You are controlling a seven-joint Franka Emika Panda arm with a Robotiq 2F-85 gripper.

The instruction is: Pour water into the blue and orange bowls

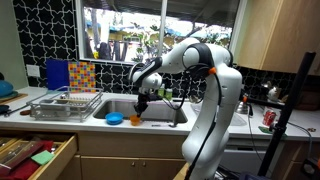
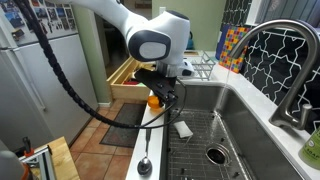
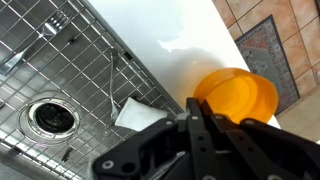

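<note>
Next, my gripper puts the orange bowl down on the white counter before the sink (image 1: 136,123) (image 3: 229,98), beside the blue bowl.
An orange bowl (image 1: 135,120) stands on the white counter at the front rim of the sink, with a blue bowl (image 1: 114,118) just beside it. The orange bowl also shows in the wrist view (image 3: 235,95) and, partly hidden by the gripper, in an exterior view (image 2: 153,101). The blue bowl shows in only one exterior view. My gripper (image 1: 143,103) (image 2: 166,98) holds the orange bowl by its rim. In the wrist view its black fingers (image 3: 197,108) lie together, shut on the bowl's thin rim. I see a kettle on the counter at the right.
The steel sink (image 2: 225,120) holds a wire grid, a drain (image 3: 50,115) and a white sponge-like piece (image 3: 135,112). A spoon (image 2: 145,165) lies on the counter edge. A dish rack (image 1: 65,103) stands beside the sink. The faucet (image 2: 290,60) rises at the back. A red can (image 1: 267,118) stands further along the counter.
</note>
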